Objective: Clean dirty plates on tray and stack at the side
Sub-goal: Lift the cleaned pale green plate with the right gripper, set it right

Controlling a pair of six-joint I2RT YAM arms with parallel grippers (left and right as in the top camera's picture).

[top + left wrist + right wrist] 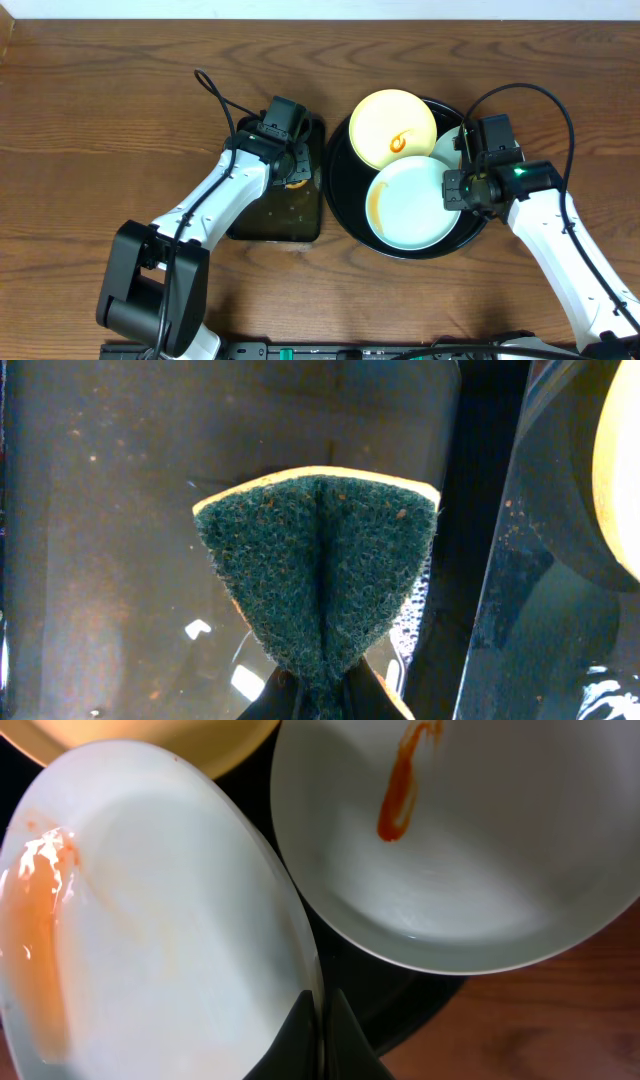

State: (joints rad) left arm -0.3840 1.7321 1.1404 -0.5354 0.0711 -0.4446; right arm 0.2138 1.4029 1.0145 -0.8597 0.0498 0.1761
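Next, my right gripper lets go of the front blue-white plate on the bare table (560,180), beside the second blue-white plate.
The round black tray (345,190) holds three plates. A pale yellow plate (385,120) with an orange smear lies at its back. A blue-white plate (412,202) lies at the front, smeared orange along its left edge. My right gripper (455,188) is shut on its right rim (150,920), seen at the fingertips (320,1020). A second blue-white plate (480,850) with an orange streak lies beyond it, mostly hidden under the arm in the overhead view. My left gripper (290,172) is shut on a green-and-yellow sponge (320,570) over the rectangular tray.
A smaller rectangular black tray (262,215) with wet, soapy liquid (120,510) sits just left of the round tray (540,610). Brown wooden table (100,120) lies all around. The white wall edge runs along the back.
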